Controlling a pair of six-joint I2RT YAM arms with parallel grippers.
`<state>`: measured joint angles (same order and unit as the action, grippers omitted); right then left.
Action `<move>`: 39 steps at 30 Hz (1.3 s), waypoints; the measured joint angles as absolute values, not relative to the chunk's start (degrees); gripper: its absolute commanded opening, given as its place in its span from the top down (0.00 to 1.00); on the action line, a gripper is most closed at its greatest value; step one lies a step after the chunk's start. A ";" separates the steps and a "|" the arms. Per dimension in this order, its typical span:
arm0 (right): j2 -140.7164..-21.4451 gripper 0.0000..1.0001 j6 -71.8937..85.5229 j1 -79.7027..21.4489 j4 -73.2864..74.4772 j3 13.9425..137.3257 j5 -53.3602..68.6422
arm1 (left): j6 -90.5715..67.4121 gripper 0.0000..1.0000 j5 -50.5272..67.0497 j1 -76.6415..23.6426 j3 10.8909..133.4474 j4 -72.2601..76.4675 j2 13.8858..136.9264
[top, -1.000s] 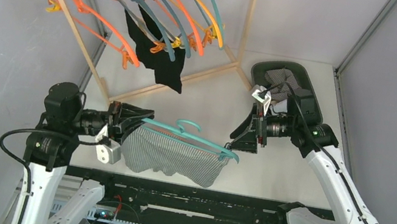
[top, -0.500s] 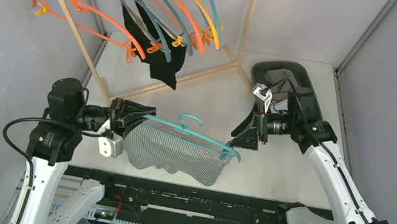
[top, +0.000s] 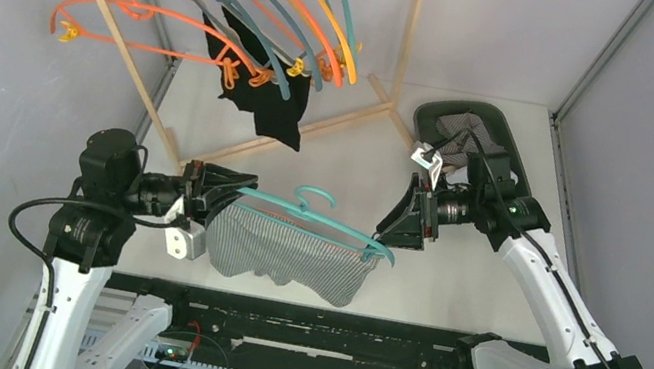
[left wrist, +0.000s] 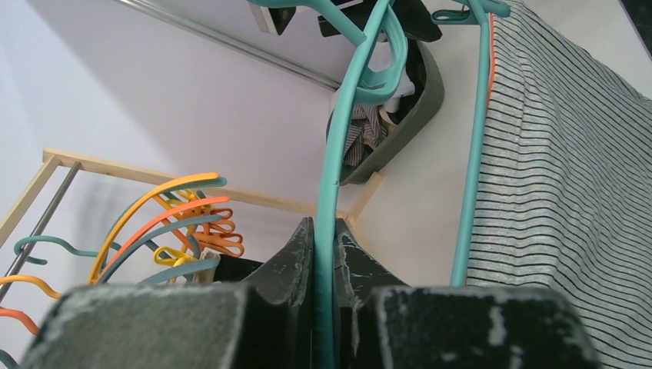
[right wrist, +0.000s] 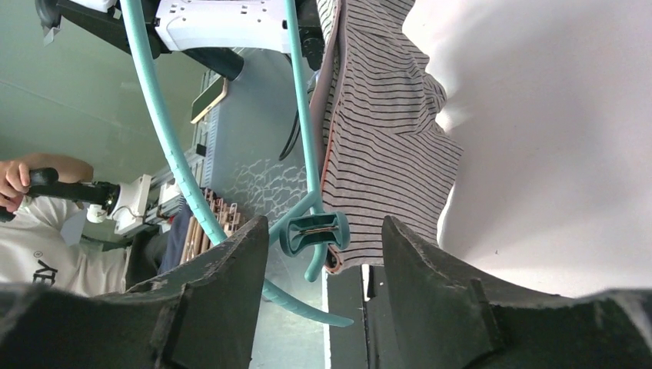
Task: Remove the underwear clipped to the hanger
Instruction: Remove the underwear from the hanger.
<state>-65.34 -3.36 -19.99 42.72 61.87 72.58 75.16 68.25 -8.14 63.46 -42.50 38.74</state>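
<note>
The hanger is held by my busy left gripper above the underwear's other corner, so my right gripper should open the teal clip, then take over the hanger's bar (top: pixel 353 232).
A grey striped underwear (top: pixel 290 257) hangs clipped to a teal hanger (top: pixel 307 217) held over the table's near middle. My left gripper (top: pixel 226 189) is shut on the hanger's left arm; in the left wrist view the teal bar (left wrist: pixel 330 177) runs between the closed fingers (left wrist: pixel 292 254), with the underwear (left wrist: pixel 569 169) to the right. My right gripper (top: pixel 393 232) is open at the hanger's right end. In the right wrist view the teal clip (right wrist: pixel 315 233) pinching the underwear (right wrist: pixel 377 131) sits between the spread fingers (right wrist: pixel 223 284), touching neither. Black underwear (top: pixel 267 98) hangs on the rack.
A wooden rack (top: pixel 124 47) with several orange, yellow and teal hangers stands at the back left. A dark basket (top: pixel 432 112) holding a striped cloth (top: pixel 465 128) sits at the back right, behind my right arm. A person's hand shows at the left of the right wrist view.
My right gripper has edged left and down onto the hanger's right clip. The left gripper lifted the hanger slightly. The hangers and black underwear on the rack swing.
</note>
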 measured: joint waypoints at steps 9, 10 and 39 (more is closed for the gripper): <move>-66.28 0.64 -4.05 -20.29 42.72 61.87 74.00 | 75.11 1.00 67.26 -8.36 63.46 -41.71 38.72; -66.30 0.66 -4.03 -20.29 42.65 61.87 74.06 | 75.07 1.00 67.13 -8.36 63.46 -41.36 38.72; -60.84 0.14 6.42 -10.57 30.33 66.46 71.85 | 67.96 1.00 62.98 -8.60 60.77 -34.22 38.54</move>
